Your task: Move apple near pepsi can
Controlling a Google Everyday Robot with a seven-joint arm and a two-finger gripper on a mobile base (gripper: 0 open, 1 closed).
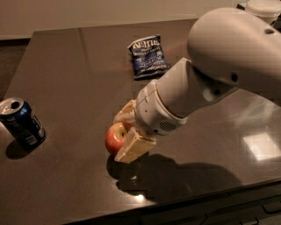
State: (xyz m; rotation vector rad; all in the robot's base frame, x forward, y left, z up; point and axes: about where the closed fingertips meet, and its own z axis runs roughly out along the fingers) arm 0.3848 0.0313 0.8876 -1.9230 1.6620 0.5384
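Observation:
Next, my gripper sets the apple down and lets go of it on the dark table (52,132), right up against the side of the pepsi can that is nearest the gripper.
The red-orange apple (115,137) is held between the two pale fingers of my gripper (124,134), a little above the dark table (79,66), with its shadow below it. The gripper is shut on the apple. The big white arm reaches in from the upper right. The pepsi can (21,122), dark blue with a silver top, stands upright near the table's left edge, well to the left of the apple.
A blue crinkled chip bag (148,56) lies flat at the back middle of the table. The table's front edge runs well below the gripper, near the bottom of the picture. A white lidded cup (262,9) shows at the top right corner.

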